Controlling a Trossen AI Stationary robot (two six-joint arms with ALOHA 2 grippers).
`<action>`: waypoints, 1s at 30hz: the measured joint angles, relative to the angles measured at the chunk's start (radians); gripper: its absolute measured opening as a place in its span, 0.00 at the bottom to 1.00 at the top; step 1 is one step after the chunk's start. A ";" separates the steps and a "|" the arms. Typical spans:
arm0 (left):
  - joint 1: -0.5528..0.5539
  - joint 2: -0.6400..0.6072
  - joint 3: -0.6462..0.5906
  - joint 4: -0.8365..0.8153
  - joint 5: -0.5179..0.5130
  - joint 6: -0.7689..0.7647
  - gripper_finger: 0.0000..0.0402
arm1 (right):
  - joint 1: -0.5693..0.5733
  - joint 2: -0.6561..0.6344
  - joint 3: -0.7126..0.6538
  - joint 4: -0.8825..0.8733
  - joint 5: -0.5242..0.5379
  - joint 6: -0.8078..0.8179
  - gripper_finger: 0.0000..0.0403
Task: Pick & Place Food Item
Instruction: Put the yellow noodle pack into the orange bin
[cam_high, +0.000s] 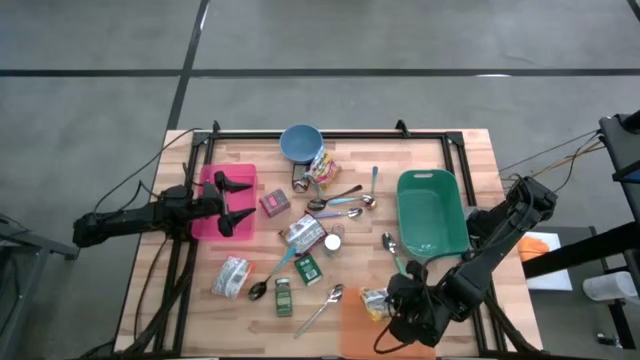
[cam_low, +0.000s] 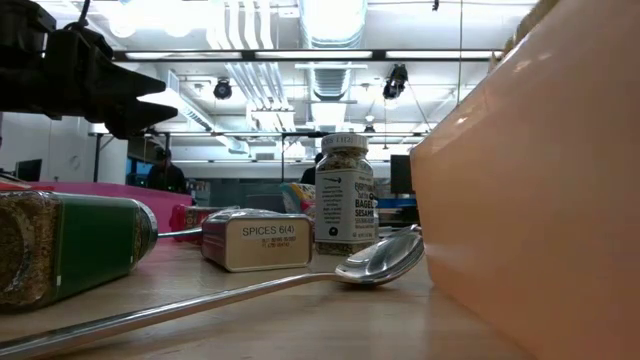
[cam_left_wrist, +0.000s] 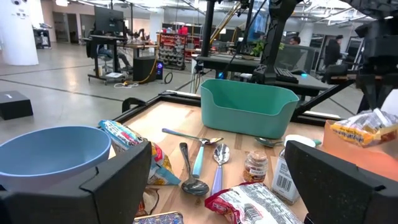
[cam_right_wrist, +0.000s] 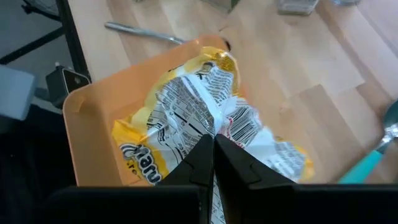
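My right gripper should put the snack packet down inside the orange tray (cam_high: 377, 317) (cam_right_wrist: 217, 160), near the middle of the tray's bottom. The packet is now over the tray's far edge.
The food item is a crinkled yellow-and-silver snack packet (cam_right_wrist: 199, 118), also seen in the high view (cam_high: 375, 300). It is at the near right of the table, over the far edge of an orange tray (cam_high: 362, 330). My right gripper (cam_right_wrist: 213, 163) is shut on it and slants down from the right. At the table's left, my left gripper (cam_high: 245, 205) stands open and level above a pink tray (cam_high: 212, 180), with nothing between its fingers. My right gripper pinches the packet's middle (cam_right_wrist: 214, 134) between its two fingers. The fingers (cam_right_wrist: 198, 163) slant down at it from the table's right. The packet reaches out beyond the fingertips over the orange tray's corner (cam_right_wrist: 93, 124). I cannot tell whether its far end rests on the tray.
A green bin (cam_high: 430, 210) stands at the right and a blue bowl (cam_high: 300, 143) at the far middle. Spoons (cam_high: 340, 195), spice jars (cam_high: 284, 296), tins and other packets (cam_high: 305, 232) are strewn across the middle. The orange tray's wall (cam_low: 530, 200) fills the right of the low view.
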 joint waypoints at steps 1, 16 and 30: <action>0.000 0.000 0.000 0.000 0.000 0.000 0.93 | 0.003 0.013 0.000 0.004 -0.004 0.000 0.02; 0.000 0.000 0.000 0.000 0.000 0.000 0.93 | 0.040 0.164 0.001 0.045 -0.060 0.145 0.02; 0.000 0.000 0.000 0.000 0.000 0.000 0.93 | 0.059 0.209 0.002 0.112 -0.082 0.194 0.02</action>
